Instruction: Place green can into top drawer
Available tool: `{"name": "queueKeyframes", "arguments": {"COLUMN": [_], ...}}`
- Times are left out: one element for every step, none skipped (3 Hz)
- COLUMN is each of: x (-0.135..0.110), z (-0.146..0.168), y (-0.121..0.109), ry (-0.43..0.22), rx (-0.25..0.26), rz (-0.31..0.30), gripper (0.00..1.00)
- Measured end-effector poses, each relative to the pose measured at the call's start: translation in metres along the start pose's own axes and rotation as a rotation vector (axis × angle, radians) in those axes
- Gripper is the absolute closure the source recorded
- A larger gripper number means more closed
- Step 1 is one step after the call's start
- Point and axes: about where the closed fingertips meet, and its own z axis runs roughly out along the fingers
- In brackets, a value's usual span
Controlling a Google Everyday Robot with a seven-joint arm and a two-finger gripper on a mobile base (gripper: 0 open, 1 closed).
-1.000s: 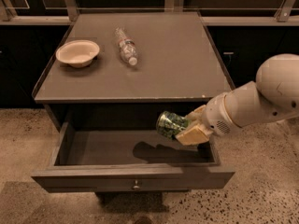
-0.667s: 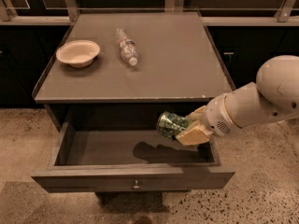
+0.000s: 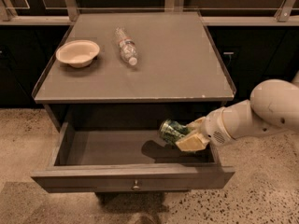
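Observation:
I need to release the green can, now tilted and still about 10 cm too high, on the top drawer's bottom (image 3: 177, 144), near the drawer's side below my gripper.
The top drawer (image 3: 133, 176) is pulled open under the grey table top, its knob at the centre of the front panel. My gripper (image 3: 187, 135) reaches in from the right over the drawer's right half. It is shut on the green can (image 3: 171, 130), which lies tilted on its side with a silvery end facing left, held a little above the drawer floor. Its shadow falls on the floor below.
A cream bowl (image 3: 77, 53) and a clear plastic bottle (image 3: 126, 46) lie on the table top (image 3: 177, 64). The left half of the drawer floor (image 3: 103, 146) is bare. Dark cabinets stand behind; speckled floor lies around.

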Motion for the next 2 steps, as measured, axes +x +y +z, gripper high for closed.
{"name": "queueKeyframes", "arguments": {"x": [0.017,0.029], "z": [0.018,0.03], "y": [-0.016,-0.028], "ry": [-0.027,-0.041], "rx": [0.034,0.053], "rz": [0.038,0.065], "gripper": [1.0,1.0]}}
